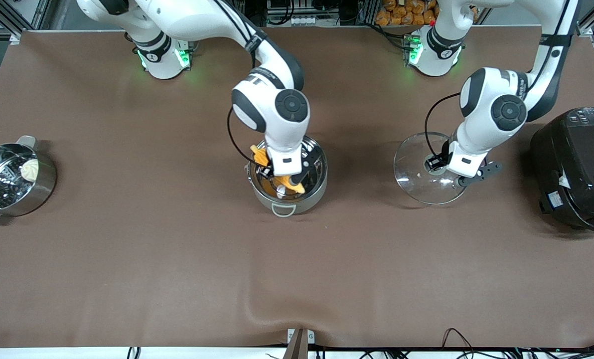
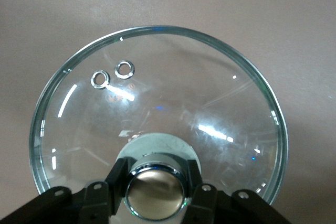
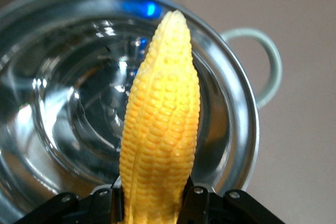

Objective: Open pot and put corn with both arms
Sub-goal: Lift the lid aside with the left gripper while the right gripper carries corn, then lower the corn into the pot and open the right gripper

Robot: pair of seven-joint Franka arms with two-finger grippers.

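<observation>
Next, my left gripper lets go of the glass lid on the brown cloth (image 1: 426,177) (image 2: 158,136) between the open steel pot and the black rice cooker.
The open steel pot (image 1: 313,194) stands mid-table with its grey loop handle (image 1: 283,209) toward the front camera. My right gripper (image 1: 280,175) is shut on the yellow corn (image 1: 293,183) and holds it over the pot's mouth; in the right wrist view the corn (image 3: 160,129) points across the pot's bowl (image 3: 58,108). The glass lid (image 1: 419,174) hangs above the table toward the left arm's end. My left gripper (image 1: 439,163) is shut on its shiny metal knob (image 2: 155,190), the fingers (image 2: 194,174) pressing both sides.
A steamer pot with a white bun (image 1: 13,177) stands at the right arm's end. A black rice cooker (image 1: 578,167) stands at the left arm's end, close beside the lid. A brown cloth (image 1: 297,279) covers the table.
</observation>
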